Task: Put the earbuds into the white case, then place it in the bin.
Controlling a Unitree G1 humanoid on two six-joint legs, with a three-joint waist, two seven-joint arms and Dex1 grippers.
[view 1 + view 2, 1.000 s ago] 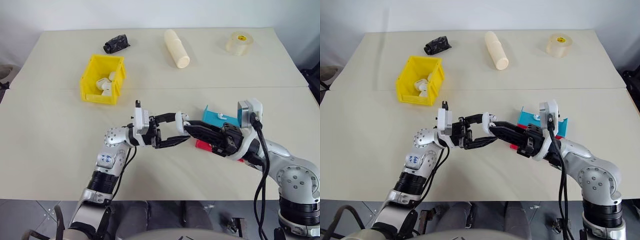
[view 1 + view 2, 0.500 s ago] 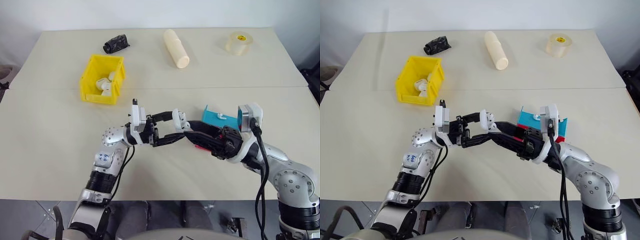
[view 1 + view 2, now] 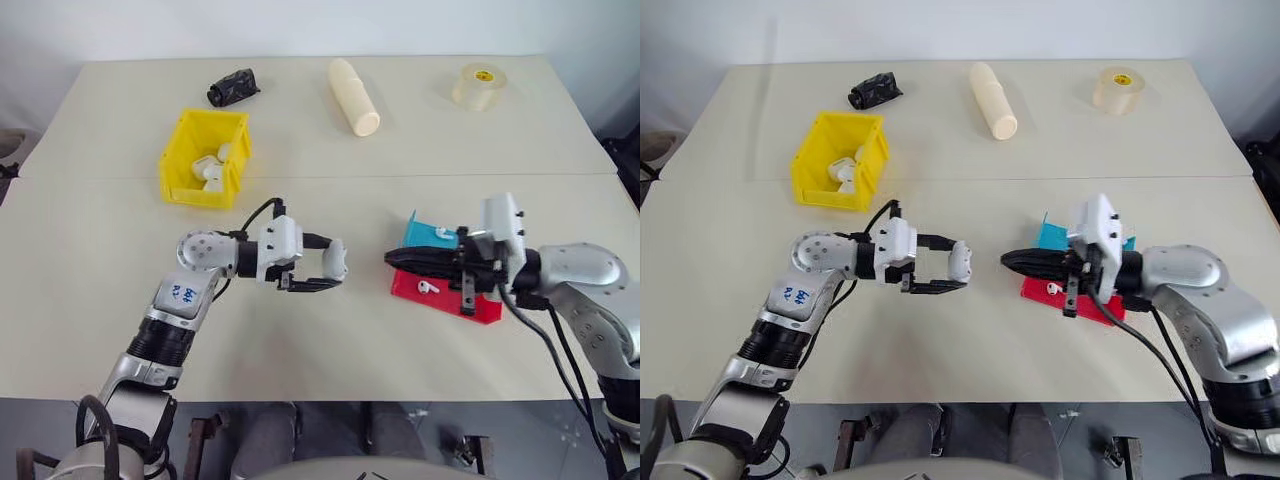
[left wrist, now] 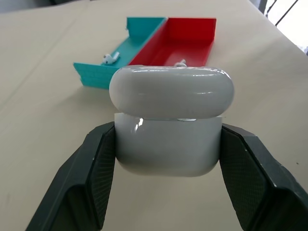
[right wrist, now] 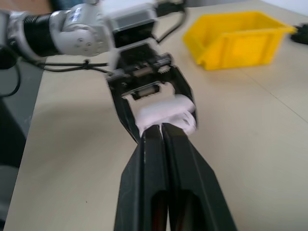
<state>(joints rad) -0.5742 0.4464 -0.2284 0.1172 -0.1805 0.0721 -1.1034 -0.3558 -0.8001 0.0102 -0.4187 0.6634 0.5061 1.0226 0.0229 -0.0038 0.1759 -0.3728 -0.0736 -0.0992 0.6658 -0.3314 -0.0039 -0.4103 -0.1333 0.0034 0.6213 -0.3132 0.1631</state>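
My left gripper has the white case, held level above the table at centre. It will let go of it in the yellow bin (image 3: 206, 151), against the white pieces at the back.
My left gripper (image 3: 332, 265) is shut on the white case (image 4: 169, 144), held level above the table at centre; its lid (image 4: 172, 91) stands open, tipped back from the body. My right gripper (image 3: 393, 259) is shut with nothing in it, pointing at the case across a small gap. One earbud (image 4: 110, 57) lies in the teal tray (image 4: 137, 45), and a second earbud (image 3: 428, 287) lies in the red tray (image 3: 480, 308). The yellow bin (image 3: 205, 158) stands at the back left with white pieces inside.
A black lump (image 3: 232, 86), a cream cylinder (image 3: 354, 96) and a roll of clear tape (image 3: 478, 85) lie along the table's far side. The two trays sit under my right wrist.
The grippers have drawn apart. My right gripper came off the case, shut and pulled back to the right with its wrist rolled; my left gripper carried the case slightly left and down.
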